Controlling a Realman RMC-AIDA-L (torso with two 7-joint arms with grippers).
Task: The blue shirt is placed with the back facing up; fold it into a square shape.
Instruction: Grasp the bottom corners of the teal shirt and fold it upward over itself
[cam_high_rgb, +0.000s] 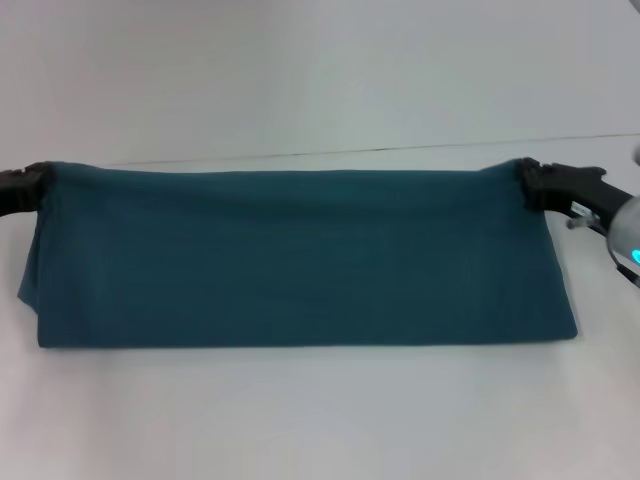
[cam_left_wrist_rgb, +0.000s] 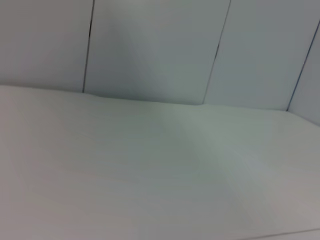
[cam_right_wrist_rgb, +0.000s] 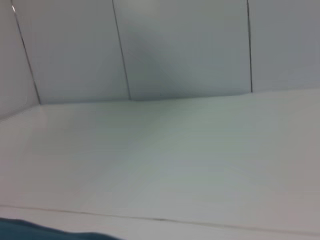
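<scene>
The blue shirt's far corner, now lifted and stretched taut, will be let go by my right gripper on the white table (cam_high_rgb: 508, 163) just in front of the seam.
The blue shirt (cam_high_rgb: 300, 255) is a wide teal band across the white table (cam_high_rgb: 300, 410). Its far edge is lifted and stretched taut between both grippers; its near folded edge rests on the table. My left gripper (cam_high_rgb: 35, 182) is shut on the shirt's far left corner. My right gripper (cam_high_rgb: 528, 185) is shut on the far right corner. A sliver of the shirt (cam_right_wrist_rgb: 30, 231) shows at the edge of the right wrist view. The left wrist view shows only table and wall.
The white table runs to a seam (cam_high_rgb: 400, 148) behind the shirt, with a pale panelled wall (cam_left_wrist_rgb: 150, 45) beyond. Bare table (cam_high_rgb: 320, 420) lies in front of the shirt.
</scene>
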